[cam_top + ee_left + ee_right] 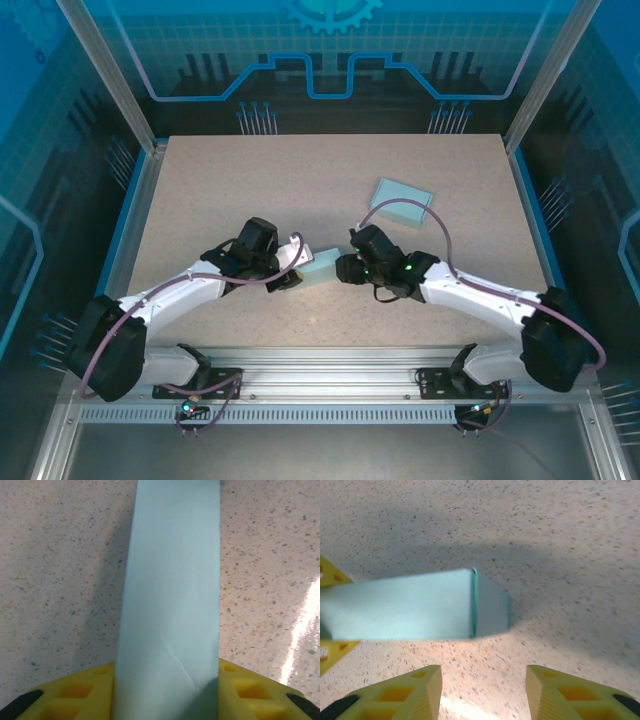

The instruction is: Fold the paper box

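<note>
My left gripper will let go of the paper box on the bare tabletop (pixel 317 208) next to the other teal paper piece.
A pale teal paper box (pixel 318 266) lies near the table's middle, between the two arms. My left gripper (pixel 291 278) is shut on its left end; in the left wrist view the box (pixel 172 605) runs straight up from between the yellow fingers (pixel 75 692). My right gripper (pixel 345 268) sits just right of the box, open, nothing between its fingers. In the right wrist view the box (pixel 415 607) lies across the table with its folded end flap (pixel 490 607) facing right, a short way beyond the open yellow fingertips (pixel 422 687).
A second teal paper box (pixel 402 203) lies on the table to the back right, with the right arm's cable arching over it. The speckled tabletop (pixel 250 180) stretches bare behind the arms. Metal frame posts stand at the table's corners.
</note>
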`<action>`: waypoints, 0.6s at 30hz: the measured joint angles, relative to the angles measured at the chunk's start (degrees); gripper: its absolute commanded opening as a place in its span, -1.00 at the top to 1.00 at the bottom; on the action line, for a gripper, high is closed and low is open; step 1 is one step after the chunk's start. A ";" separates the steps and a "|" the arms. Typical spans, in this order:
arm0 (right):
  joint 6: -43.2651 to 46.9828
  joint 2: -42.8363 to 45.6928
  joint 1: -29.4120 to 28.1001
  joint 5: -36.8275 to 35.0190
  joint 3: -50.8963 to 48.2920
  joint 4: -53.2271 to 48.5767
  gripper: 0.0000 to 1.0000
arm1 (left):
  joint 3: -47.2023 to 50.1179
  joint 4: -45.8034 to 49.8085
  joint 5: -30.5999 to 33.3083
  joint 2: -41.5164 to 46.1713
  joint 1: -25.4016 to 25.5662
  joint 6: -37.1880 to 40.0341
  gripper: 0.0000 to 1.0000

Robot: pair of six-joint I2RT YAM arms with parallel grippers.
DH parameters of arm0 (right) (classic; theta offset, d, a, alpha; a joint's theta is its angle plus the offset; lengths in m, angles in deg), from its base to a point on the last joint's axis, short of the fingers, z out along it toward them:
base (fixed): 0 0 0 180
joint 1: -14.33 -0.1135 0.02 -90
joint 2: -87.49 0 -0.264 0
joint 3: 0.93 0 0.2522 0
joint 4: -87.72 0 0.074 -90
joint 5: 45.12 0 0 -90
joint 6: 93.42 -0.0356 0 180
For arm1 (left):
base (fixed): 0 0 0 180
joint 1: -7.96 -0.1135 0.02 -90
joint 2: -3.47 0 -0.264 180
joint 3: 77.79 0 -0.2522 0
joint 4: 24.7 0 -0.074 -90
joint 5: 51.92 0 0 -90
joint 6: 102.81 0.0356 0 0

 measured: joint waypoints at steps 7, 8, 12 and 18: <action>-2.16 15.78 1.44 -4.70 -2.95 -6.34 -1.00 | 0.87 -9.68 6.86 0.31 2.05 4.61 0.48; -2.62 17.73 1.53 -5.51 -3.23 -7.19 -1.00 | 0.87 -11.17 7.61 0.09 2.08 5.55 0.48; -3.65 25.55 1.86 -8.66 -4.81 -11.72 -1.00 | -0.42 -17.86 11.50 -5.33 2.08 12.02 0.40; -4.87 36.59 2.16 -11.58 -7.67 -16.65 -1.00 | -4.79 -28.15 15.50 -17.70 1.68 22.88 0.42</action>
